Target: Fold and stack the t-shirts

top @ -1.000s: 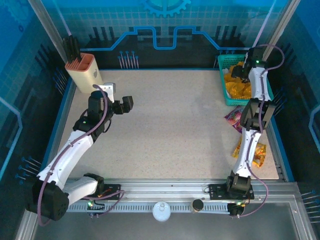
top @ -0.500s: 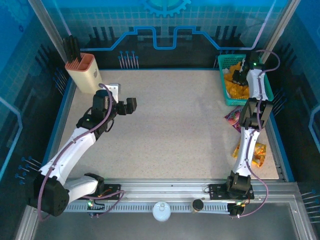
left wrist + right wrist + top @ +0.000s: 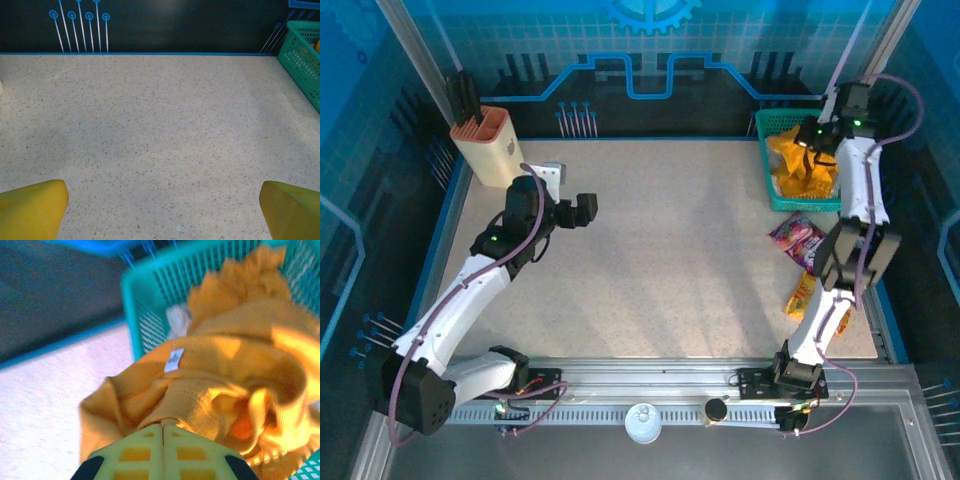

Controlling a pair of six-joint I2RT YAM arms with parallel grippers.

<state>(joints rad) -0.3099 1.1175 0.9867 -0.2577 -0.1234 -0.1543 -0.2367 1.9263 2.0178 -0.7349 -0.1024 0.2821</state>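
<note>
Next, I release the mustard-orange t-shirt's collar from my right gripper on the bare middle of the speckled tabletop (image 3: 658,252).
A mustard-orange t-shirt (image 3: 235,370) hangs bunched in the teal basket (image 3: 150,295), its collar with a white tag pinched between my right gripper's (image 3: 163,426) shut fingers. From above, that shirt (image 3: 798,168) fills the basket (image 3: 766,160) at the table's back right, with my right gripper (image 3: 817,140) over it. A bit of pale white-grey cloth (image 3: 178,320) shows under the orange shirt inside the basket. My left gripper (image 3: 582,208) hovers open over the bare left half of the table; its yellow fingertips (image 3: 32,207) stand wide apart.
A beige knife block (image 3: 488,145) stands at the back left corner. A purple packet (image 3: 798,237) and a shiny yellow snack packet (image 3: 802,297) lie along the right edge near my right arm. Blue rails border the speckled tabletop (image 3: 670,260).
My right gripper has risen and swung back over the basket, lifting the orange shirt's collar. My left gripper has drifted slightly to the right.
</note>
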